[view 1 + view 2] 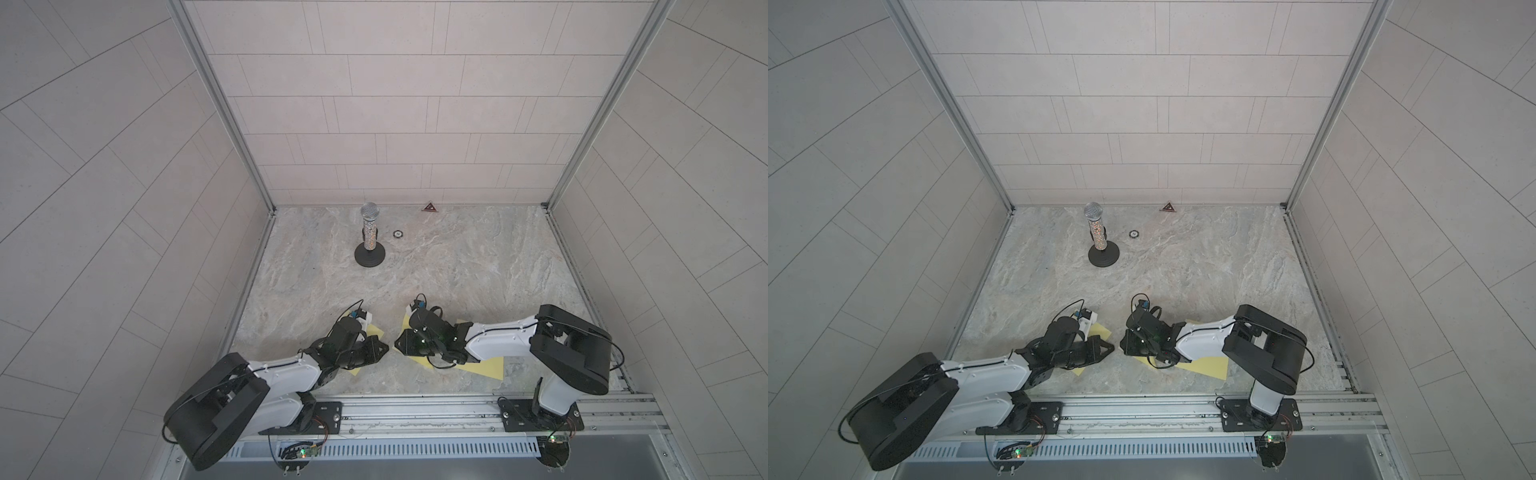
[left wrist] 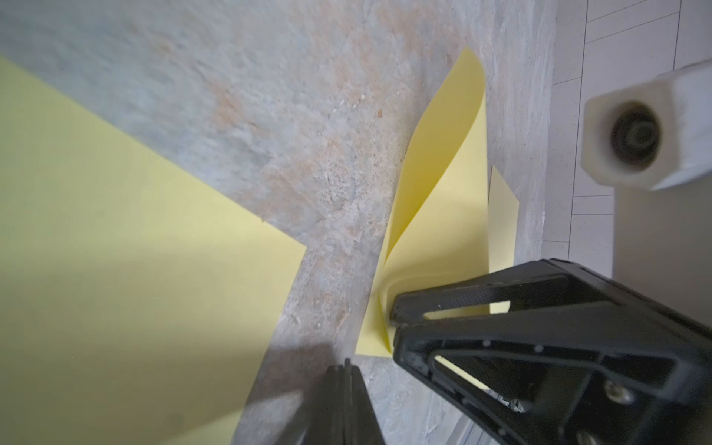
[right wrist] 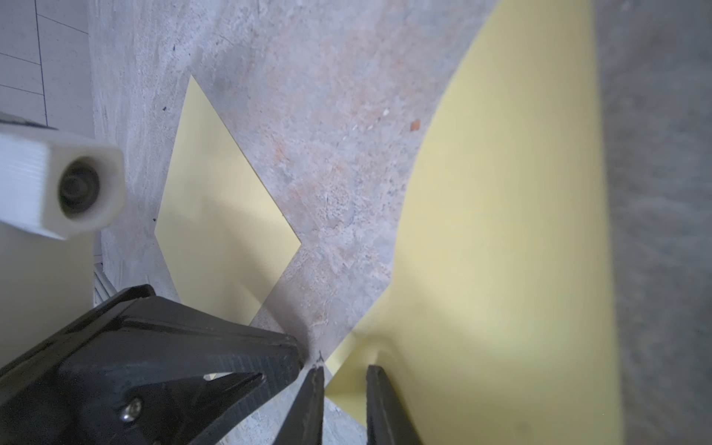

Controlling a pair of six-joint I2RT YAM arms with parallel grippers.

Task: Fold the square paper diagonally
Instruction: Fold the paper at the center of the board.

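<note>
My left gripper's closed fingers are above the marble, short of the curled sheet. It needs to open, move in and pinch the curled sheet's near corner (image 2: 370,344).
Three yellow paper sheets lie on the marble table near the front edge. One sheet (image 1: 486,368) (image 3: 501,231) is under my right arm; one side of it curls up off the table (image 2: 443,173). My right gripper (image 3: 345,371) (image 1: 398,345) is narrowly open, and a corner of that curled sheet lies between its fingers. Another sheet (image 1: 374,330) (image 2: 115,250) (image 3: 219,215) lies flat under my left arm. My left gripper (image 2: 346,364) (image 1: 384,351) is shut, tips over bare marble just past that sheet's edge, with nothing seen in it. The two grippers' tips almost meet.
A microphone on a round black stand (image 1: 369,237) is at the back, with a small round disc (image 1: 397,234) beside it and a triangular marker (image 1: 429,207) at the back wall. An aluminium rail (image 1: 415,411) runs along the front edge. Tiled walls enclose three sides.
</note>
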